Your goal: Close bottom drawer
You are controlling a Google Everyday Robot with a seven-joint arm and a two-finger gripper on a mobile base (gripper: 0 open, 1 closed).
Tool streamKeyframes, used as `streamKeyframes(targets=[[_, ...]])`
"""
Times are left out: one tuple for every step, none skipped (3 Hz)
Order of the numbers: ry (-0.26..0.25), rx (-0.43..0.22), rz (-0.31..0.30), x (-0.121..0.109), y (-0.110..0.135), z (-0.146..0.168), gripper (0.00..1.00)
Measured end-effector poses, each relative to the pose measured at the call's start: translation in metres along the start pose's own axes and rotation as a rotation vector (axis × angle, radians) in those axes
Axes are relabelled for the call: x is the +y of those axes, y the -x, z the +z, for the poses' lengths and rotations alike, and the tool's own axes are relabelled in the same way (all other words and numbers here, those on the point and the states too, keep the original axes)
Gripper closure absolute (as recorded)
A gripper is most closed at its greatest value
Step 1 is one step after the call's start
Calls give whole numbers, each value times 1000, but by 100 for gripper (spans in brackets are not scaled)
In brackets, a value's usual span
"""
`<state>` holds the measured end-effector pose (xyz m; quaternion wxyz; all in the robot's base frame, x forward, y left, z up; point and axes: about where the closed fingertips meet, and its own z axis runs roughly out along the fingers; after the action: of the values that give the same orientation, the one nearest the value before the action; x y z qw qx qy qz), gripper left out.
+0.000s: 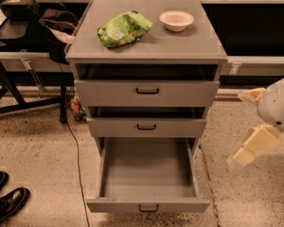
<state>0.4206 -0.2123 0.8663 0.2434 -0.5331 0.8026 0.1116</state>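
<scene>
The robot's gripper should next move to the bottom drawer's front panel and close at the panel's end (205, 202) closest to the gripper.
The bottom drawer (148, 174) of the grey cabinet (146, 41) is pulled far out. Its plain grey tray is empty, and its slim front panel with a small dark loop handle (148, 207) faces me near the lower edge of the view. The middle drawer (146, 126) and top drawer (146, 92) each stand slightly out. My gripper (241, 126) hangs to the right of the cabinet, level with the middle and bottom drawers and touching nothing. Its two cream fingers (255, 145) are spread apart and empty.
A green bag (124, 28) and a small white bowl (176, 20) sit on the cabinet top. A dark table with a bag (57, 27) stands at the left, with a cable (75, 155) running down the floor. Black shoes (4, 200) are at the lower left.
</scene>
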Motion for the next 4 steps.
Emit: streamKeyframes(targets=[[-14,48,25,6,-13,26,0],[-3,101,41,12,-27,50,0],[27,142,55,17,-40,71,0],[30,147,57,18,-42,72,16]])
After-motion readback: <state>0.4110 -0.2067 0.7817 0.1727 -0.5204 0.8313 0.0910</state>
